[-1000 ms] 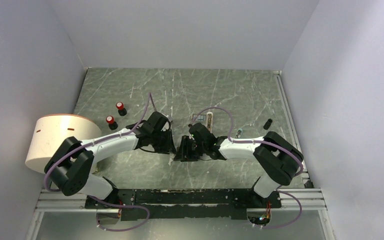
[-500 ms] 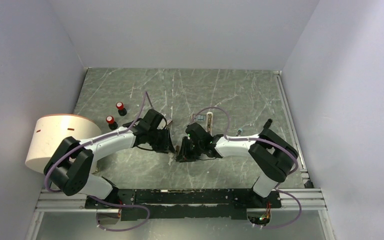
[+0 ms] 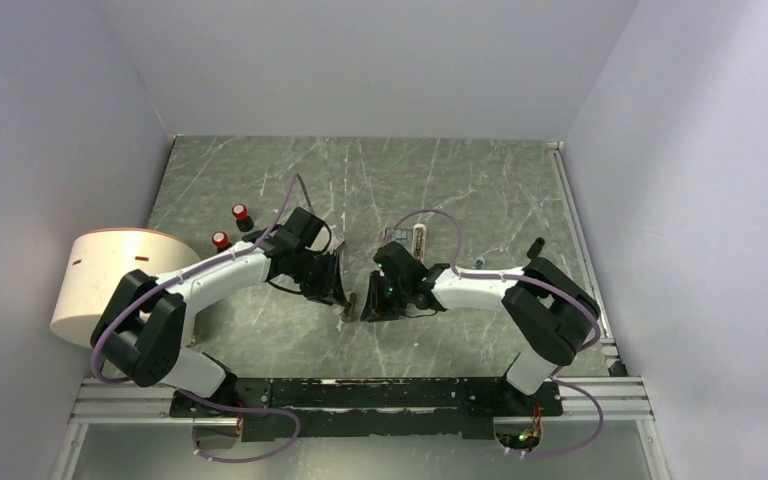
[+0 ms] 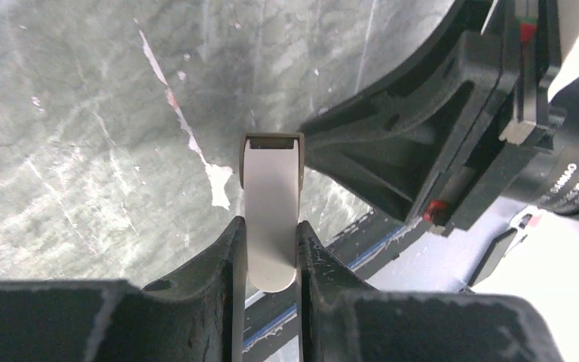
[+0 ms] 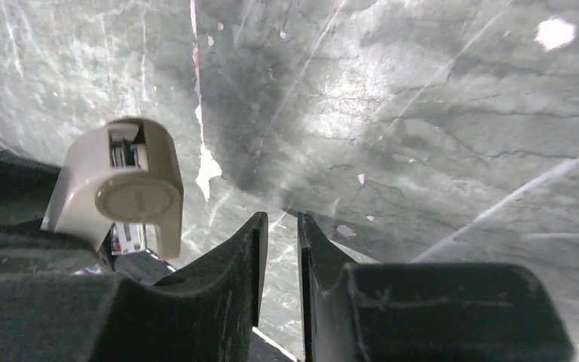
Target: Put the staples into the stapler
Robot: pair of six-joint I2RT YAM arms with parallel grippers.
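Observation:
The fingertips of the robot's right gripper leave just a narrow gap beside the USB flash drive, so that gripper should back off, open wide and close around the flash drive's brown end [image 5: 158, 194].
The beige USB flash drive [image 4: 271, 207] is clamped between my left gripper's [image 4: 270, 253] fingers and sticks out over the marble table. In the top view it is a small tan piece [image 3: 349, 304] between the two grippers at mid table. In the right wrist view its front end [image 5: 124, 192] faces me at the left, with grey metal inside. My right gripper [image 5: 280, 226] is beside it, to its right, with the jaws a narrow gap apart and nothing between them. No dark-grey block of staples is in view.
A big white roll [image 3: 110, 280] stands at the left edge. Two red-capped items [image 3: 230, 227] lie behind the left arm. A long white stapler [image 3: 419, 240] and a small box [image 3: 396, 237] lie behind the right gripper. A small black item [image 3: 535, 246] is at the right.
The left wrist has shifted a little back and left with the USB flash drive. The right gripper stays close beside the USB flash drive, and a small gap shows between them.

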